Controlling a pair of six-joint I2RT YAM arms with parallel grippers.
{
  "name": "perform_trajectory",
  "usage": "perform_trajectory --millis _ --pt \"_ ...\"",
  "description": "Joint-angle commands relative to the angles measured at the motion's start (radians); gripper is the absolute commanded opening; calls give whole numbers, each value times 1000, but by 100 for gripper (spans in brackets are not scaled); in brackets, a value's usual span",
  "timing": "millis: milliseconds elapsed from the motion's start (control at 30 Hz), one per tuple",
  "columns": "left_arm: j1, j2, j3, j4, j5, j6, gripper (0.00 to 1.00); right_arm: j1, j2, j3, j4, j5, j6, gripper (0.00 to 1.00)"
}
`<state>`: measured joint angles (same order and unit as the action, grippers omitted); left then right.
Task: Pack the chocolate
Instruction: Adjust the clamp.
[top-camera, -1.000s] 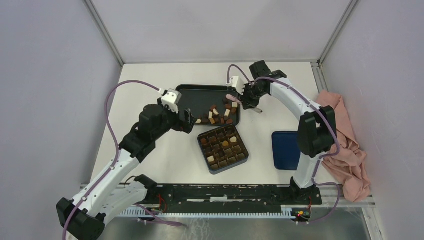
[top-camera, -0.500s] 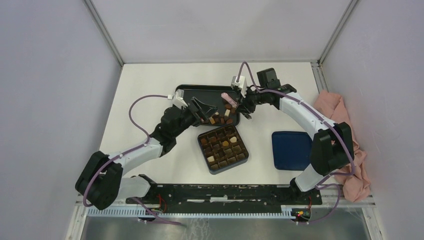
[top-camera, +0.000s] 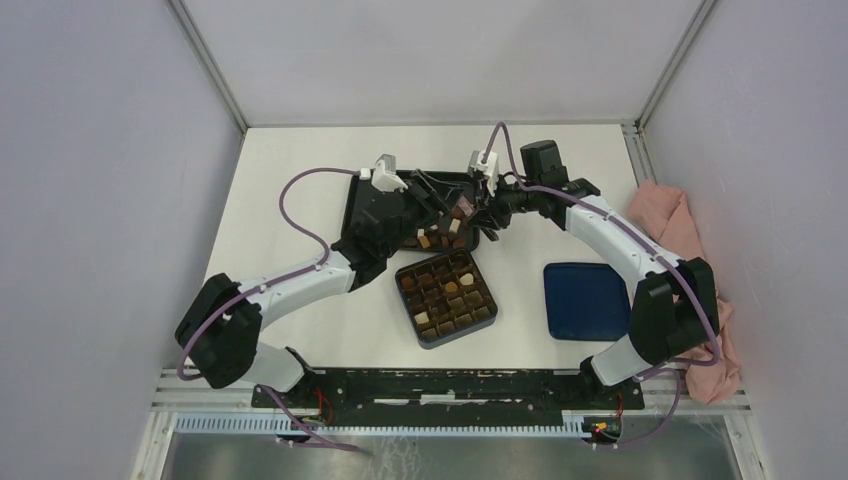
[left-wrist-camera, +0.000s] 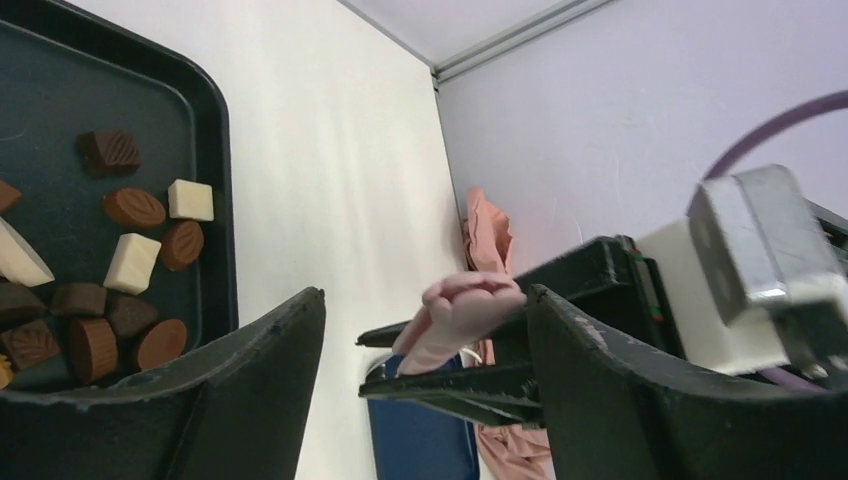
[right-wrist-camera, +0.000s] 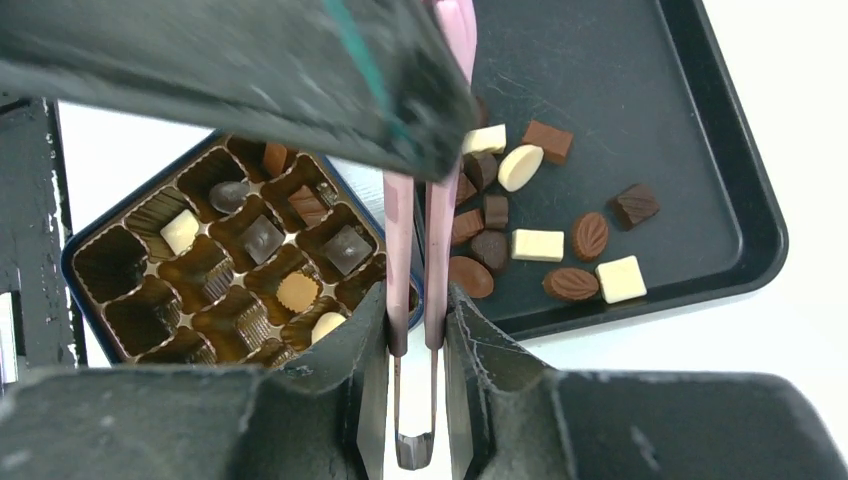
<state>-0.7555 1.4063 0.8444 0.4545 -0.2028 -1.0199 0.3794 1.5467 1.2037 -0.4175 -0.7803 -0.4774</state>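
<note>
The tweezers' pink arms are pinched nearly shut by my right gripper, so my left gripper needs to hold them while my right gripper takes the tweezers' metal part (right-wrist-camera: 433, 395).
Loose chocolate (top-camera: 440, 238) in dark brown, mid brown and cream lies at the right end of the black tray (top-camera: 357, 195). More pieces sit in the compartment box (top-camera: 432, 341) in front of it. My right gripper (top-camera: 483, 208) is shut on the pink tweezers (right-wrist-camera: 415, 250), which point over the tray. In the right wrist view the chocolate (right-wrist-camera: 540, 245) lies just past the tweezers. My left gripper (left-wrist-camera: 428, 300) hangs open over the tray, its jaws on either side of the tweezers' tips (left-wrist-camera: 455, 315) without clearly touching them. In that view, chocolate (left-wrist-camera: 130, 265) shows at the left.
A blue lid (top-camera: 583, 300) lies on the table right of the box. A pink cloth (top-camera: 695, 300) is bunched at the right edge. The left gripper's finger (right-wrist-camera: 250, 70) crosses the top of the right wrist view, close above the tweezers. Walls enclose the table.
My left arm has swung from left of the tray across it to the tweezers' tips, and its jaws have narrowed a little. The right gripper has risen and shifted, still holding the tweezers.
</note>
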Motion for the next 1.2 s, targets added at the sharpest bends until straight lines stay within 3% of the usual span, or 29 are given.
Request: perform_trajectory --millis 0,167,233,300,433,533,733,833,967,1167 --pt "-29 65 103 -64 -103 11 76 4 -40 -15 83 -57 58 26" --pt "-50 138 164 -91 -119 -19 59 4 -61 -40 115 -46 76 26" --pt "-53 156 178 -91 -115 -34 45 4 -68 -46 115 -48 70 27" --pt "-53 160 183 -90 -119 -53 22 3 -80 -55 122 -43 63 27" --pt "-49 135 172 -87 -121 -99 5 -2 -114 -95 170 -46 68 32" --pt "-31 102 131 -41 -83 -168 2 -11 -127 -117 192 -72 62 39" --pt "5 44 31 81 -18 -293 2 -44 -159 -187 271 -152 45 69" --pt "8 24 1 120 -15 -338 2 -51 -181 -257 367 -210 49 73" --pt "10 14 -25 174 -6 -379 2 -52 -240 -412 629 -198 106 81" --pt "10 39 -31 220 33 -385 2 -50 -230 -456 762 -201 216 81"
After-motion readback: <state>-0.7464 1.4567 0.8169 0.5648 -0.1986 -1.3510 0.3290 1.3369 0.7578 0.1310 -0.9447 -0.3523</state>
